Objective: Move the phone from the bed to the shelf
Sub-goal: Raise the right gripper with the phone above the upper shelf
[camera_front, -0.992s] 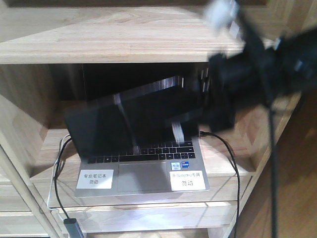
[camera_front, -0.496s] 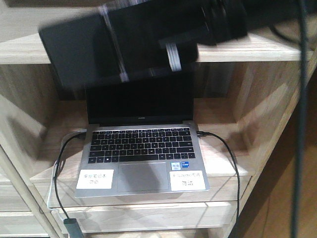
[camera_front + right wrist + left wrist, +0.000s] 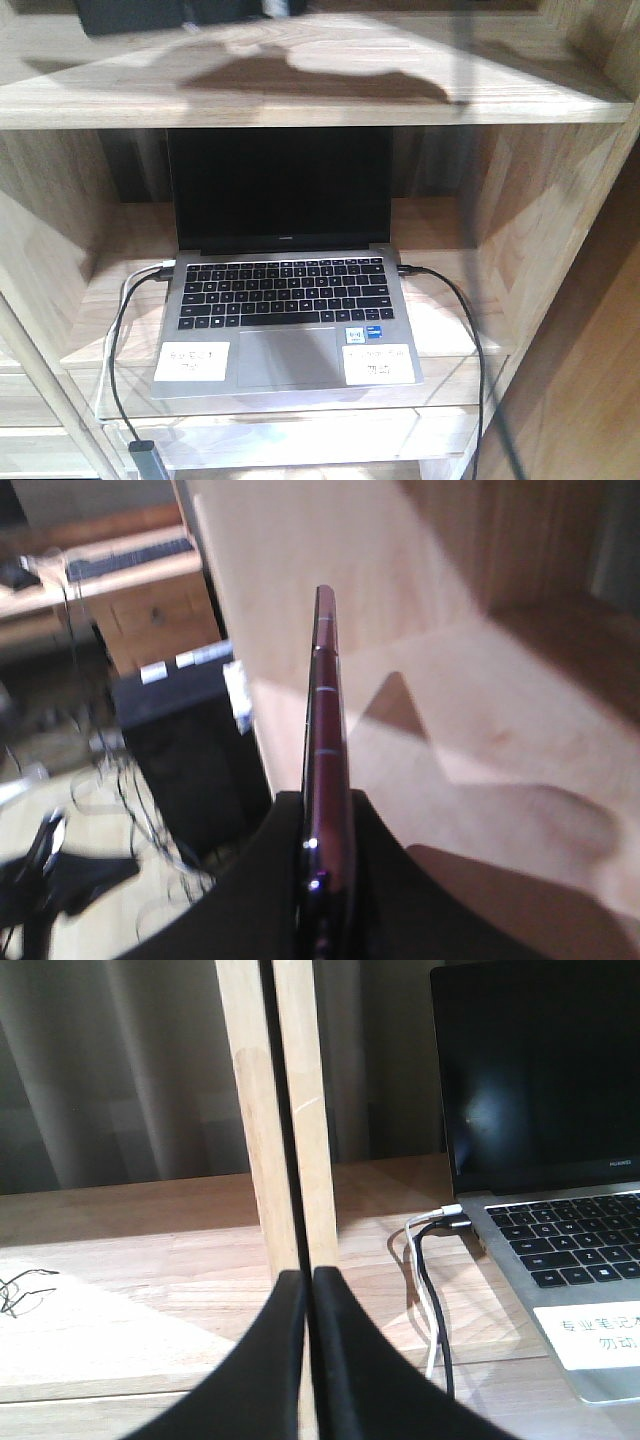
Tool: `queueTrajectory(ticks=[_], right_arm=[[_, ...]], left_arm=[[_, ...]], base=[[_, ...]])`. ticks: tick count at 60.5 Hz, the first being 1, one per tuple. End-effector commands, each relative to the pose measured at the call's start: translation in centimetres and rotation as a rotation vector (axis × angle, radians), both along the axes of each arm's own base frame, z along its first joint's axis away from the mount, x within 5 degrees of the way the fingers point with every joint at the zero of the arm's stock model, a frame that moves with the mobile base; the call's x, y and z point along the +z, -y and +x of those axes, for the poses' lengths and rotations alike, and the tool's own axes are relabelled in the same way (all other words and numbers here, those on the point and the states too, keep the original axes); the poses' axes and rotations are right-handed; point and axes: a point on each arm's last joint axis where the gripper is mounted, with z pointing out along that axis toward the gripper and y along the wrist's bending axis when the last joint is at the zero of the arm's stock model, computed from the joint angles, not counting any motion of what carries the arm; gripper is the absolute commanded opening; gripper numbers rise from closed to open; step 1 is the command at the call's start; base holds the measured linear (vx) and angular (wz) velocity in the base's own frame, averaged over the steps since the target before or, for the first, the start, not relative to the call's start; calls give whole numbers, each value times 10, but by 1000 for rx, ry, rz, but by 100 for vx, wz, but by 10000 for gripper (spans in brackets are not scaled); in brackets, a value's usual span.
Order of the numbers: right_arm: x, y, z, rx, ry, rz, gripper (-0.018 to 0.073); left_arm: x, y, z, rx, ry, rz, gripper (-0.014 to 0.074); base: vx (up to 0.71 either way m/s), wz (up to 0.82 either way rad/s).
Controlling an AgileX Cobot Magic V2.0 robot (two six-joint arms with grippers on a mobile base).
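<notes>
The phone will go down from my right gripper onto the shelf's upper plank (image 3: 193,44), above the laptop's white-cable side.
In the right wrist view my right gripper (image 3: 325,820) is shut on the phone (image 3: 328,740), seen edge-on with its pinkish-gold rim pointing away from me. It hangs above a pale plank of the shelf (image 3: 480,710). In the front view only a dark strip of the phone (image 3: 140,15) shows at the top left, throwing a shadow on the shelf's upper plank (image 3: 300,95). My left gripper (image 3: 309,1278) is shut with nothing in it, low in front of a wooden upright (image 3: 285,1110). The bed is out of view.
An open grey laptop (image 3: 285,290) with a black screen stands on the middle plank, also at the right of the left wrist view (image 3: 545,1090). Black and white cables (image 3: 115,340) run from its sides over the front edge. Slanted side panels close in both sides.
The right arm has carried the phone up from in front of the laptop to the top plank, nearly out of the front view. The laptop now shows whole.
</notes>
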Motion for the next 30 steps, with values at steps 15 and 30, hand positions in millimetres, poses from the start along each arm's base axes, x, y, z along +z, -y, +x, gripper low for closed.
queueTrajectory(ticks=[15, 30], right_arm=[[-1, -10, 32, -48, 40, 150, -1], [-20, -15, 52, -86, 45, 144, -1]], left_arm=[[16, 0, -1, -4, 108, -4, 1], [16, 0, -1, -4, 108, -4, 1]], base=[[0, 0], [0, 0]])
